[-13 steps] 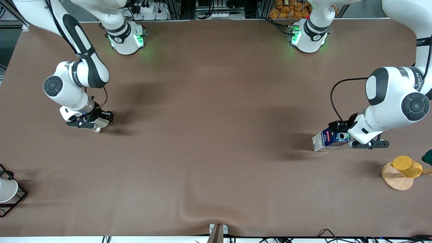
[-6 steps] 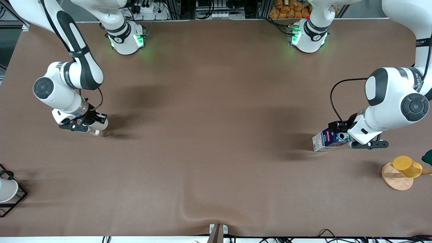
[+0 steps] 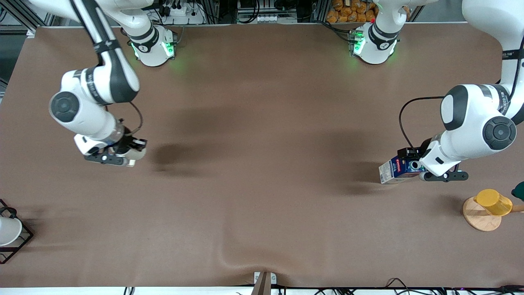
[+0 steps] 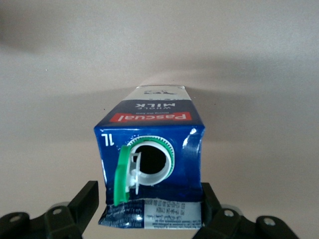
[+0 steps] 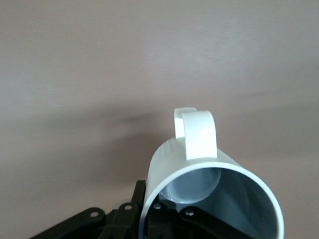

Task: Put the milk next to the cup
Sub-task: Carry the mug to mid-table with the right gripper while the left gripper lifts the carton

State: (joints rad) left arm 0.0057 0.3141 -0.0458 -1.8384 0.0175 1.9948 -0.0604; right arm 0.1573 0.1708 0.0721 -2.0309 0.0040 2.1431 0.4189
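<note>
The robot's right gripper should release the cream-white cup on the bare middle of the brown table (image 3: 249,153), facing the milk.
The milk (image 3: 399,169), a dark blue carton with a red label and an open green cap, stands on the table at the left arm's end. My left gripper (image 3: 417,168) is down over its top. In the left wrist view the fingers (image 4: 207,196) stand either side of the milk (image 4: 149,119), with the left gripper (image 4: 148,195) still open around it. The cream-white cup (image 3: 137,155) hangs a little above the table at the right arm's end, its shadow cast to one side. My right gripper (image 3: 123,155) is shut on the rim of the cup (image 5: 199,164), as the right wrist view shows around the gripper (image 5: 154,209).
A yellow cup (image 3: 491,201) lies on a round wooden stand (image 3: 479,217) near the left arm's end. A dark green thing (image 3: 519,190) shows at the edge beside it. A white cup in a black wire rack (image 3: 10,231) sits at the table's edge on the right arm's side. The brown table cover bulges (image 3: 245,258) at the front.
The right arm has risen with the cup and shifted toward the table's middle, so its shadow has drawn apart. The left gripper has shifted slightly, still open around the milk, which has not moved.
</note>
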